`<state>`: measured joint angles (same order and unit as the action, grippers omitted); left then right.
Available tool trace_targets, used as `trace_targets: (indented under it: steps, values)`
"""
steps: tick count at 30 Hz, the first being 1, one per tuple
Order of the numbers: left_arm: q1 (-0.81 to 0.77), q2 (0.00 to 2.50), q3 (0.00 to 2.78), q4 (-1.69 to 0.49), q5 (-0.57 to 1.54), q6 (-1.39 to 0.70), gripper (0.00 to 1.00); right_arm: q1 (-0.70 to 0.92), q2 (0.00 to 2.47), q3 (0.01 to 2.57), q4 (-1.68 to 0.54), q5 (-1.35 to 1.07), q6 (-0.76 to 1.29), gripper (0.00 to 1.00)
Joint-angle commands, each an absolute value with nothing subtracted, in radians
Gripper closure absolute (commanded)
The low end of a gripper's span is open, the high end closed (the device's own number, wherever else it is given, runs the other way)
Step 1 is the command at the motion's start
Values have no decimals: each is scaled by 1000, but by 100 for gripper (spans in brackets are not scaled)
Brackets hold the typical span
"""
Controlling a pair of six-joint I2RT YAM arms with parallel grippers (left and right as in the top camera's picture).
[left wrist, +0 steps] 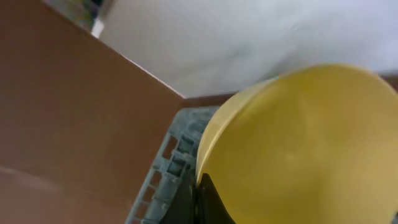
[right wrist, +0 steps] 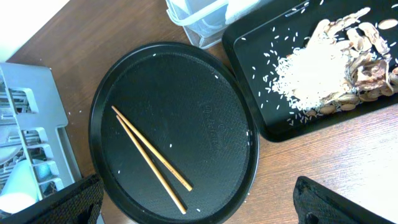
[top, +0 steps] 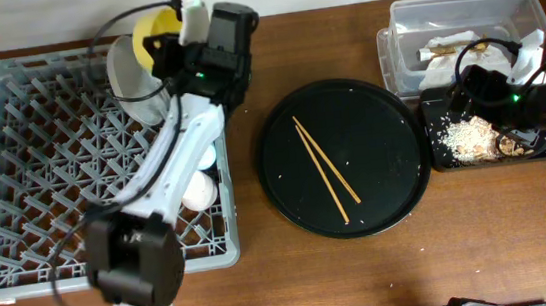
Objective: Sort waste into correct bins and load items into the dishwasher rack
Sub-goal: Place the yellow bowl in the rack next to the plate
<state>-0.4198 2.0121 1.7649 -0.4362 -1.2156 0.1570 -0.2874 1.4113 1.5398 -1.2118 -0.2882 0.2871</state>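
Next, I release the yellow bowl from my left gripper in the grey rack point(top: 187, 95), setting it beside the plate, toward the round black tray.
My left gripper point(top: 164, 45) is shut on the rim of the yellow bowl point(top: 154, 29), holding it on edge over the far side of the grey dishwasher rack point(top: 31, 146). In the left wrist view the bowl point(left wrist: 298, 149) fills the lower right of the frame, with the fingers point(left wrist: 199, 200) on its rim. The pale grey plate point(top: 133, 74) stands in the rack beside it. The chopsticks point(top: 327, 168) lie on the round black tray point(top: 383, 152). My right gripper point(right wrist: 199, 205) is open and empty, above the black tray point(top: 436, 107) of food scraps point(top: 467, 136).
The clear tub point(top: 460, 9) at the far right holds white tissue point(top: 455, 43) and a wrapper point(top: 439, 51). Two small cups point(top: 200, 175) sit in the rack's right side, partly hidden by my left arm. Rice grains are scattered on both trays.
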Motion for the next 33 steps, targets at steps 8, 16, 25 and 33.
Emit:
trace_targets:
  steps: [8, 16, 25, 33]
  values:
    - [-321, 2196, 1772, -401, -1248, 211, 100, -287, 1416, 1547, -1212, -276, 284, 2]
    - [-369, 2196, 1771, -405, -1140, 211, 100, -287, 1417, 1547, -1213, -276, 284, 1]
    - [-402, 2195, 1768, -458, -1061, 212, 75, -287, 1417, 1547, -1212, -276, 284, 2]
    - [-521, 2195, 1768, -502, -997, 201, 74, -287, 1417, 1547, -1213, -276, 284, 2]
